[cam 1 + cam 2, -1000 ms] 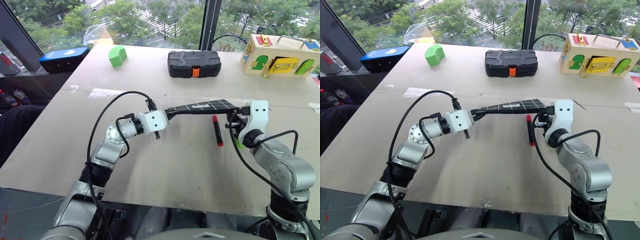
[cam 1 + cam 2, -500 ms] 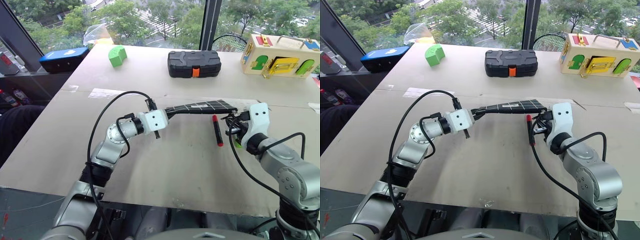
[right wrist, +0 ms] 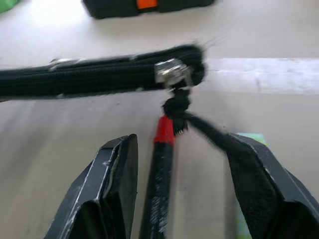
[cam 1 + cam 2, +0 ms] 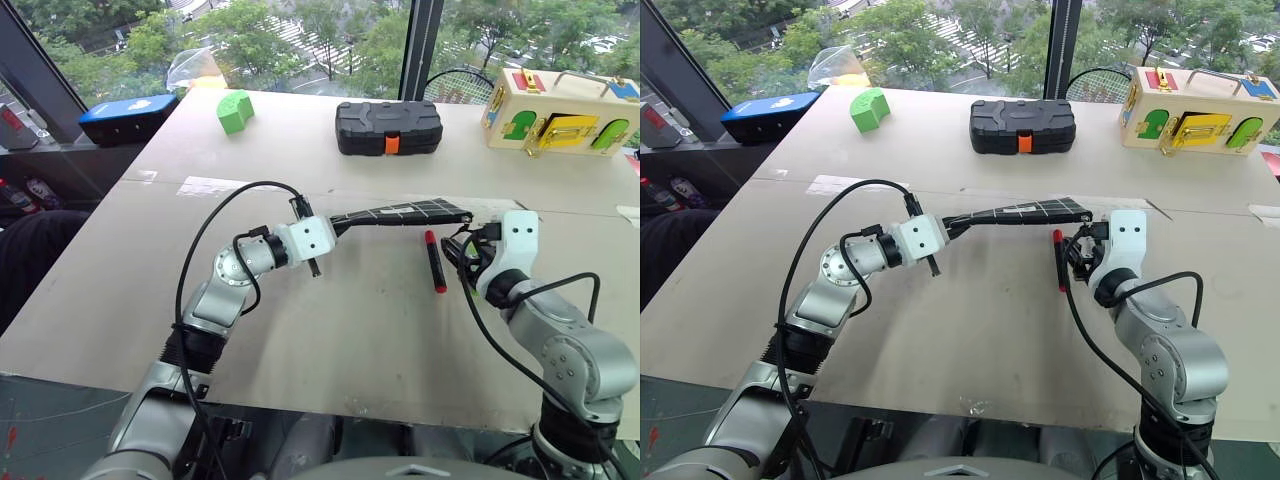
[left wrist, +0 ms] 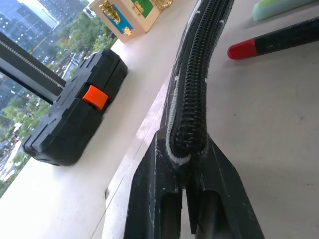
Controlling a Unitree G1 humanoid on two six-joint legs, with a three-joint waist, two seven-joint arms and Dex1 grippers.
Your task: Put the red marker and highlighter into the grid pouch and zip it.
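Note:
Next, I pinch the cord pull that trails against a finger of my open right gripper, and draw the slider (image 3: 172, 73) toward my left gripper with it.
The grid pouch (image 4: 400, 213) hangs level above the table, and my left gripper (image 4: 335, 227) is shut on its left end, pinching the edge (image 5: 184, 144). At the pouch's right end my right gripper (image 3: 182, 144) stands open. The zipper slider (image 3: 172, 73) and its cord pull dangle between the fingers, the cord trailing against one finger (image 3: 249, 169). The red marker (image 4: 434, 262) lies on the table under the pouch's right end, pointing towards me. The highlighter (image 5: 279, 6) lies just to the right of it, a green patch (image 3: 249, 138) by my right finger.
At the back of the table stand a black hard case with an orange latch (image 4: 388, 127), a green curved block (image 4: 234, 110) and a wooden latch box (image 4: 560, 110). A blue object (image 4: 128, 115) sits past the far left corner.
My right gripper has opened at the pouch's right end and let the cord pull go. The left gripper and pouch have stayed put.

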